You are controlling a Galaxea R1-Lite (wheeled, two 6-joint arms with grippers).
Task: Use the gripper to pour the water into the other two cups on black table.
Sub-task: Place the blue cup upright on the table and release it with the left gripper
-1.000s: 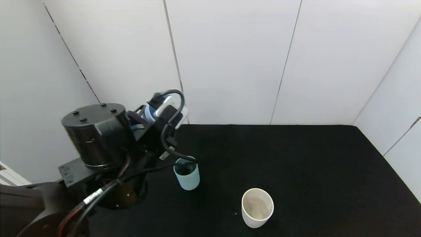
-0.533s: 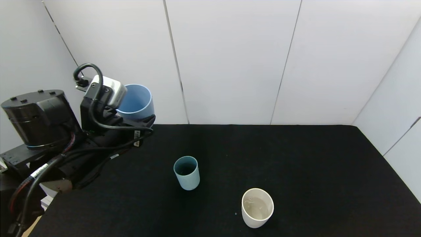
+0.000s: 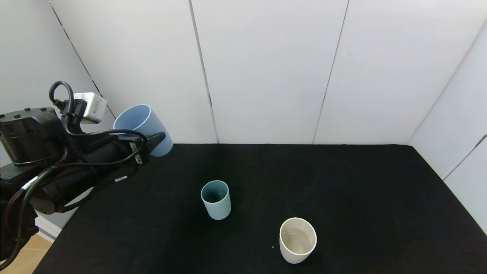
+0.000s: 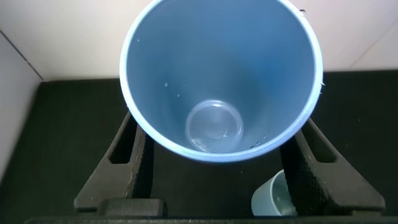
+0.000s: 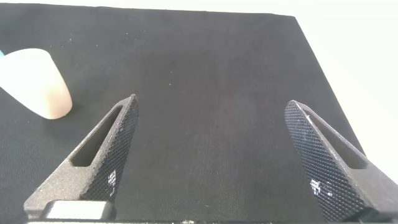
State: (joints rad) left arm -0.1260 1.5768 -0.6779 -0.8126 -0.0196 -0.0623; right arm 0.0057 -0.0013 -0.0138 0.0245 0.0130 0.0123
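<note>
The light blue cup, now tilted in the air over the table, will be set down by my left gripper next to the teal-green cup, toward the table's back corner (image 3: pixel 179 187) under that gripper.
My left gripper (image 3: pixel 152 141) is shut on a light blue cup (image 3: pixel 141 127), held tilted in the air over the back left corner of the black table (image 3: pixel 342 182). In the left wrist view the blue cup (image 4: pixel 221 74) shows only droplets and a thin film of water (image 4: pixel 214 127) at its bottom. The teal-green cup (image 3: pixel 215 199) stands upright mid-table, to the right of and nearer than the gripper, and its inside looks dark. The cream-white cup (image 3: pixel 297 239) stands near the front with water (image 3: pixel 296 239) in it. My right gripper (image 5: pixel 212 102) hovers open over bare table, with the white cup (image 5: pixel 37 84) off to one side.
White wall panels (image 3: pixel 266 68) close off the back and right of the table. The table's left edge (image 3: pixel 57 236) drops to a wooden floor. The teal cup (image 4: pixel 273 199) shows beside one left finger (image 4: pixel 317 168).
The left arm has pulled back to the left from above the teal-green cup, carrying the blue cup and turning it from tipped down to mouth-up. Both standing cups stayed put.
</note>
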